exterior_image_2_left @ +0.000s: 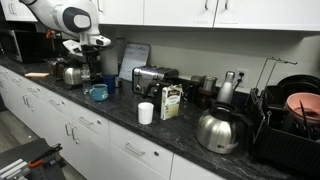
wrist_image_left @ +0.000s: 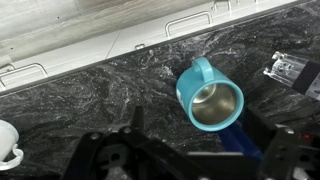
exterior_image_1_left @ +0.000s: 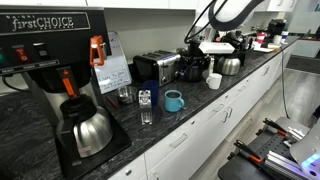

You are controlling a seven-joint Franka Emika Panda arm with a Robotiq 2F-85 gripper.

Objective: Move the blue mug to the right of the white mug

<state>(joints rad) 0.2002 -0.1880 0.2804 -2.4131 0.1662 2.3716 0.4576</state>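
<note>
My gripper will grip the blue mug's rim (exterior_image_1_left: pixel 182 96) (wrist_image_left: pixel 191 108) on the side that faces the white mug.
The blue mug (wrist_image_left: pixel 208 95) stands upright on the dark stone counter, handle toward the cabinet edge. It shows in both exterior views (exterior_image_1_left: pixel 174 100) (exterior_image_2_left: pixel 98 92). The white mug (exterior_image_1_left: pixel 214 80) (exterior_image_2_left: pixel 146 113) stands apart from it further along the counter, and only its edge shows at the far left of the wrist view (wrist_image_left: pixel 6 142). My gripper (wrist_image_left: pixel 195 140) hangs well above the blue mug with its dark fingers spread either side of it in the wrist view. It is open, empty and not touching the mug. It also shows in both exterior views (exterior_image_1_left: pixel 203 48) (exterior_image_2_left: pixel 88 48).
A clear glass with a black band (exterior_image_1_left: pixel 146 103) (wrist_image_left: pixel 292 68) stands close beside the blue mug. A toaster (exterior_image_1_left: pixel 155 68) (exterior_image_2_left: pixel 150 78), a menu card (exterior_image_1_left: pixel 112 72), a coffee machine with a steel carafe (exterior_image_1_left: pixel 88 130), a carton (exterior_image_2_left: pixel 171 100) and another steel carafe (exterior_image_2_left: pixel 218 130) stand along the counter.
</note>
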